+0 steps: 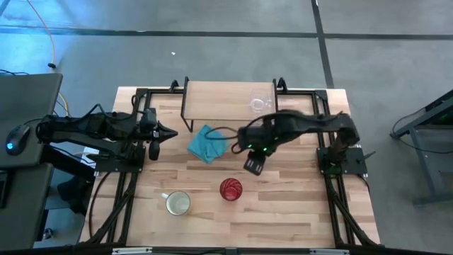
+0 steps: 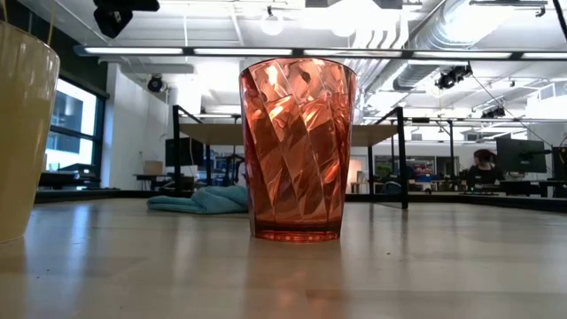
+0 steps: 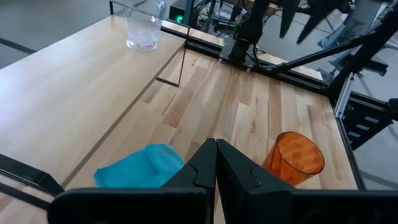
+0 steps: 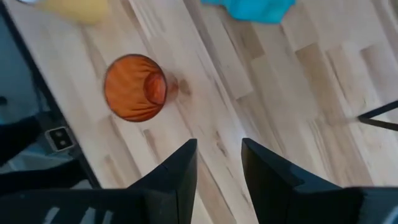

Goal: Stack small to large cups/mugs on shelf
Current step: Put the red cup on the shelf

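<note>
The robot's right gripper needs to next close on the shelf-side rim [image 1: 233,179] [image 4: 164,98] of the red tumbler, one finger inside and one outside.
The small clear glass cup [image 1: 259,104] [image 3: 143,25] stands upright on the right part of the shelf [image 1: 219,99]. On the table stand the red tumbler [image 1: 231,189] [image 2: 297,149] [image 4: 135,87] and, to its left, the cream-yellow mug [image 1: 178,203] [image 2: 22,133]. My right gripper [image 1: 253,164] [image 4: 217,144] is open and empty. It hovers over bare table just beyond and right of the tumbler, fingers pointing down. My left gripper [image 1: 166,134] [image 3: 216,146] is shut and waits left of the teal cloth.
A crumpled teal cloth [image 1: 207,144] [image 3: 140,168] lies on the table in front of the shelf, between the two grippers. The shelf's thin black legs [image 3: 177,68] stand near the cloth. Black arm frames run along both table sides. Bare wood lies right of the tumbler.
</note>
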You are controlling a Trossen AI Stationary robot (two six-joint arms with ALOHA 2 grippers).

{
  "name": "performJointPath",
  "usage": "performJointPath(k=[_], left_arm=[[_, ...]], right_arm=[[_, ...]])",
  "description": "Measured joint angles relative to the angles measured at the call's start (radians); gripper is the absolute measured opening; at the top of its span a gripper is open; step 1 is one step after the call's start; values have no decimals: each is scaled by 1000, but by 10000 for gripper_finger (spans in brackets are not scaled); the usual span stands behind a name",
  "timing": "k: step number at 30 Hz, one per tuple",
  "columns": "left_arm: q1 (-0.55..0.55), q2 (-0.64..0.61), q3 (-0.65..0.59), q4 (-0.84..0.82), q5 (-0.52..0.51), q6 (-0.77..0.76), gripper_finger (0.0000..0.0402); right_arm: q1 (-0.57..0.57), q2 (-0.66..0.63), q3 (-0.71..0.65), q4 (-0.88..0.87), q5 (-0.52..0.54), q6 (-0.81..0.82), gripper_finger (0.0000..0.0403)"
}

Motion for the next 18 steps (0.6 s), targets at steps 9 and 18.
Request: performJointPath(k=[9, 18], left_arm=[[0, 0, 0, 0, 0, 0, 1], [0, 0, 0, 0, 0, 2, 1]], right_arm=[[32, 130, 0, 73, -37, -11, 119], [68, 197, 0, 104, -68, -36, 119]])
